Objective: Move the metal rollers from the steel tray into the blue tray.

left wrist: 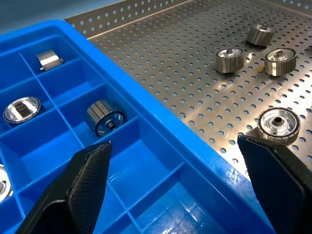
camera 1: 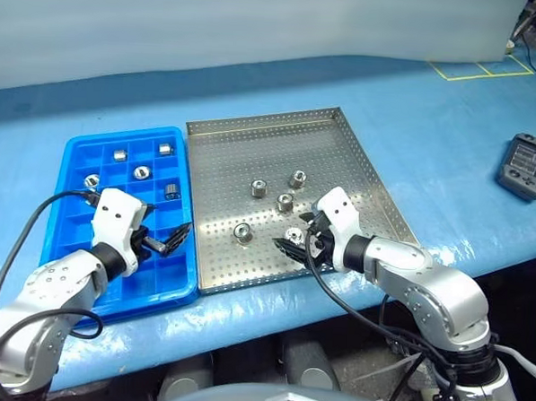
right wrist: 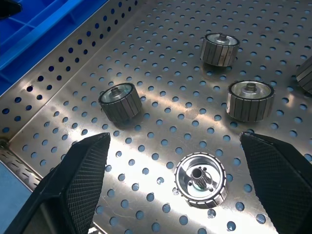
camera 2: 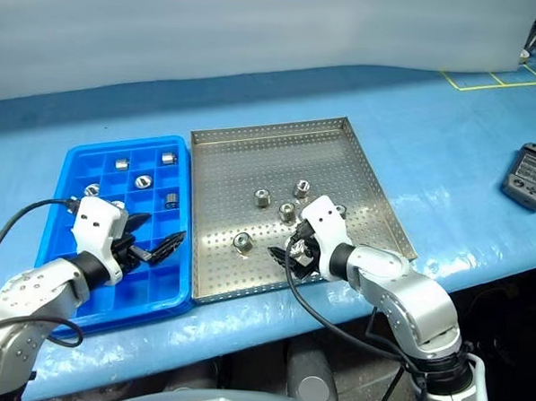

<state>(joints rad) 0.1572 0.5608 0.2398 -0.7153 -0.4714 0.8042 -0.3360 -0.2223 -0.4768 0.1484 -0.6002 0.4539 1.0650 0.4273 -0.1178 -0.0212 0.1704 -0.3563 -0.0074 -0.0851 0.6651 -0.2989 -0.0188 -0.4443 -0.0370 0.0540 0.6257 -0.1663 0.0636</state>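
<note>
The metal roller in the steel tray that lies closest to the blue tray should next have my left gripper close on its ribbed side (camera 1: 243,239) (left wrist: 277,138).
The steel tray (camera 1: 342,150) lies at the table's centre with several metal rollers (camera 1: 260,188) scattered on its perforated floor. The blue tray (camera 1: 73,150) sits against its left side and holds several rollers (camera 1: 142,171) in its far compartments. My right gripper (camera 1: 296,233) is open low over the steel tray's near part. One roller (right wrist: 200,178) lies flat on the floor between its fingers (right wrist: 73,185), untouched. My left gripper (camera 1: 166,231) is open above the blue tray's right rim (left wrist: 161,131), holding nothing, with a dark-faced roller (left wrist: 105,117) in the compartment ahead of it.
A dark handheld device (camera 1: 526,165) lies on the blue table cover at the right. Yellow tape marks (camera 1: 480,71) show at the far right corner. The table's front edge runs just below both trays. Black cables trail from both wrists.
</note>
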